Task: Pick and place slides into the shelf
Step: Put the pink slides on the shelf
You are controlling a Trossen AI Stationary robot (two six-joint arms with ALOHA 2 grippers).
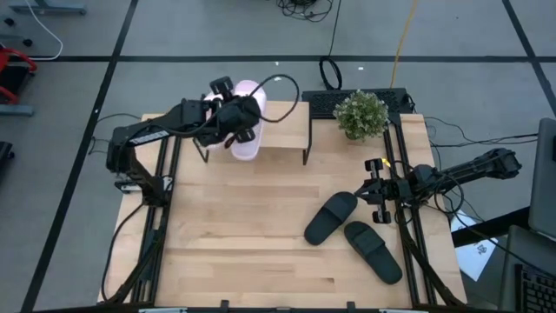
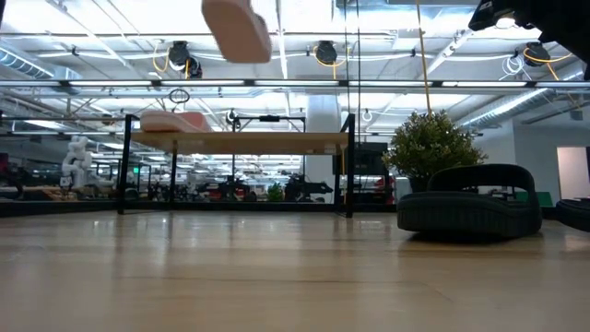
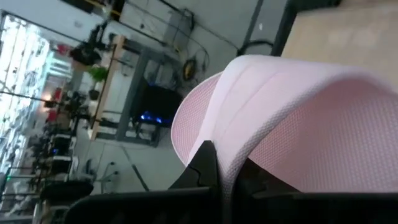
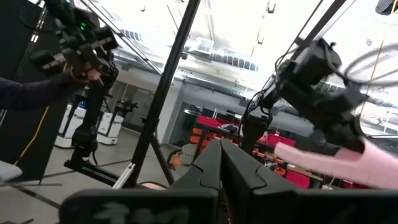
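Note:
The robot's left gripper will release the pale pink slide, which hangs high above the shelf now, on the top of the shelf, close beside the second pink slide [image 1: 243,119].
My left gripper [image 1: 236,117] is over the shelf [image 1: 282,130] at the table's far side, shut on a pale pink slide [image 1: 248,139]. In the low view that slide [image 2: 237,29] hangs high above the shelf top [image 2: 267,142]. A second pink slide [image 2: 175,122] lies flat on the shelf's left end. Two black slides [image 1: 332,217] [image 1: 373,250] rest sole-down on the table's right half; the low view shows one [image 2: 470,198] whole and part of the other. My right gripper [image 1: 375,187] hovers shut near their far ends, holding nothing. My left gripper holds the pink slide by its wide strap [image 3: 239,155], at the strap's edge. One dark finger [image 3: 204,165] lies on the strap's outer side; the other is on its inner side. The slide is lifted clear above the shelf and tilted.
A potted plant [image 1: 361,113] stands right of the shelf at the far edge, with a keyboard [image 1: 326,103] behind it. Bare wood spreads across the table's middle and near left [image 1: 234,235]. A person's hand [image 4: 78,62] shows in the room in the right wrist view.

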